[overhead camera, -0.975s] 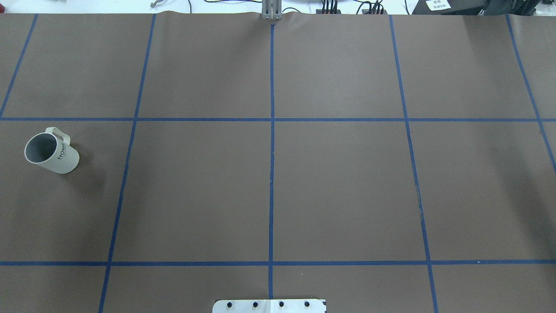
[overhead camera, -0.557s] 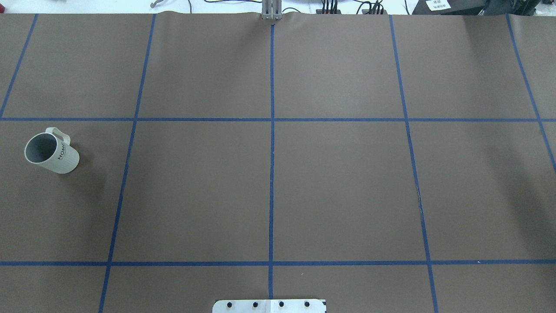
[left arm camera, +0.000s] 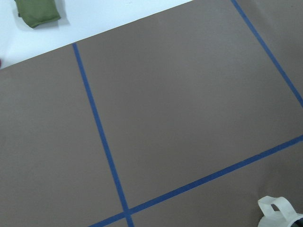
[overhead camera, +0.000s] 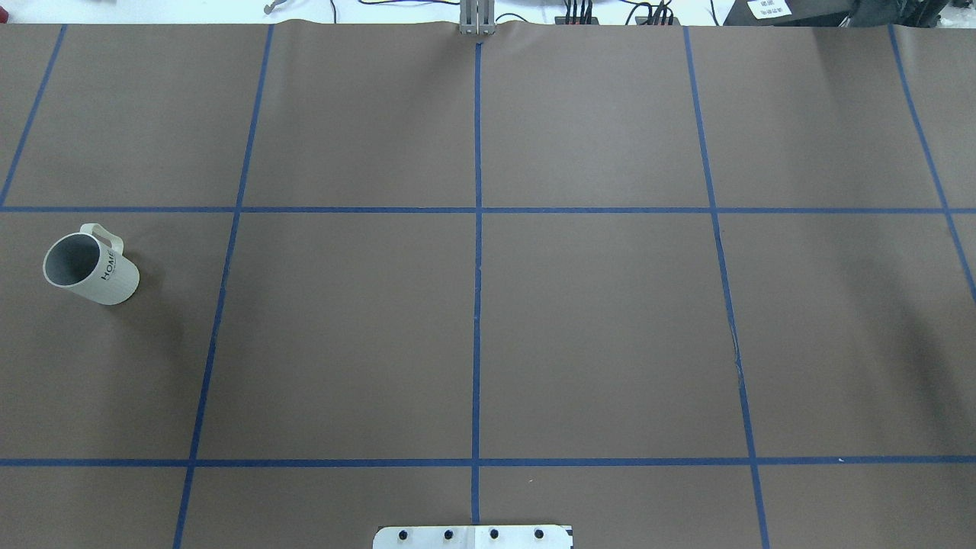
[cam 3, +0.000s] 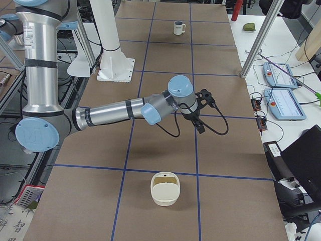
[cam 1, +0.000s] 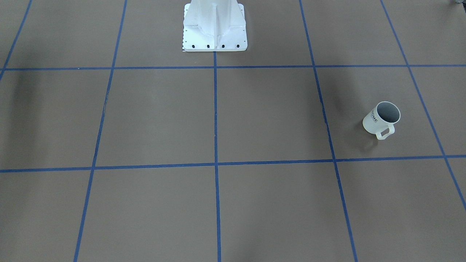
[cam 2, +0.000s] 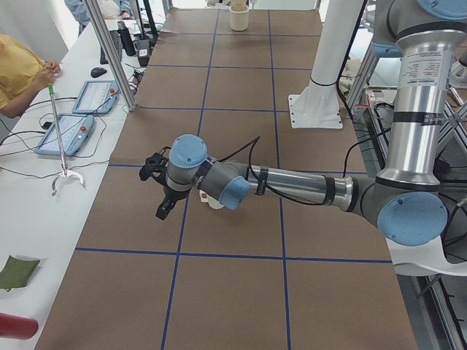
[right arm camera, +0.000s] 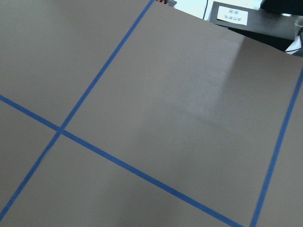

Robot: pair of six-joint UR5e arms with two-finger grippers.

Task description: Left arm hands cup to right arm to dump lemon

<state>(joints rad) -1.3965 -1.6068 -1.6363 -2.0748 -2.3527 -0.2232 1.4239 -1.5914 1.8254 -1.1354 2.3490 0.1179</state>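
Note:
The robot's left gripper will close on the cup's rim (cam 1: 399,115) close to its handle, on the side opposite the "HOME" lettering.
The cup (overhead camera: 90,264), a small white mug with black "HOME" lettering and a grey inside, stands upright at the table's left side. It also shows in the front-facing view (cam 1: 381,119), and its handle shows in the left wrist view (left arm camera: 278,211). No lemon shows in it. My left gripper (cam 2: 163,205) hovers above the table near the cup, which peeks out under the forearm (cam 2: 214,205). My right gripper (cam 3: 200,124) hovers over the table's right half. Both grippers show only in the side views, and they are open.
A cream container (cam 3: 164,189) sits on the table at my right end. The white base plate (overhead camera: 473,537) is at the near edge. A green cloth (left arm camera: 38,12) lies off the brown table. Operators' tablets (cam 3: 285,103) lie on a side bench.
The cup has not moved. Only faint shadows on both sides of the table have shifted.

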